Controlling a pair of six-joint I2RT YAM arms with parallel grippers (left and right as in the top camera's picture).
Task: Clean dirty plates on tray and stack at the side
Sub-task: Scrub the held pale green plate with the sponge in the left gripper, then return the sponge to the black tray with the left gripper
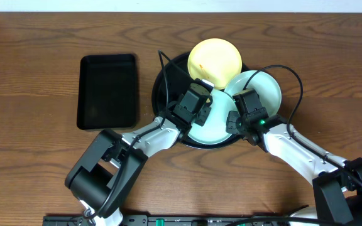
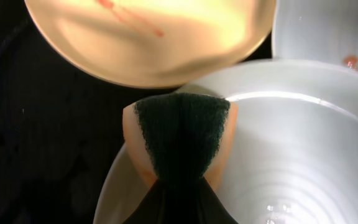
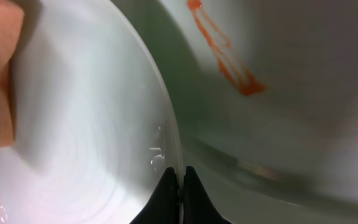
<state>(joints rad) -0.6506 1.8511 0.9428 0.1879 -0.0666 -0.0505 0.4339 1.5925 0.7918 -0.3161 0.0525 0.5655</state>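
Observation:
The front mint plate, now held in the round black tray, will be let go by my right gripper on the bare wooden table (image 1: 313, 90) beside the other mint plate.
The round black tray (image 1: 162, 75) holds three plates. The pale yellow plate (image 1: 215, 58) lies at the back and has an orange smear (image 2: 129, 18). A mint plate (image 1: 266, 88) lies at the right, with an orange smear (image 3: 225, 56). The front mint plate (image 1: 209, 129) overlaps it. My left gripper (image 1: 197, 94) is shut on a sponge (image 2: 179, 140), orange with a dark green scouring face, at the front plate's (image 2: 303, 155) far rim. My right gripper (image 1: 236, 119) is shut on that plate's right rim (image 3: 178, 171).
A smaller rectangular black tray (image 1: 107, 90) lies to the left of the round tray on the wooden table (image 1: 36, 75). A black cable (image 1: 291, 75) loops over the right mint plate.

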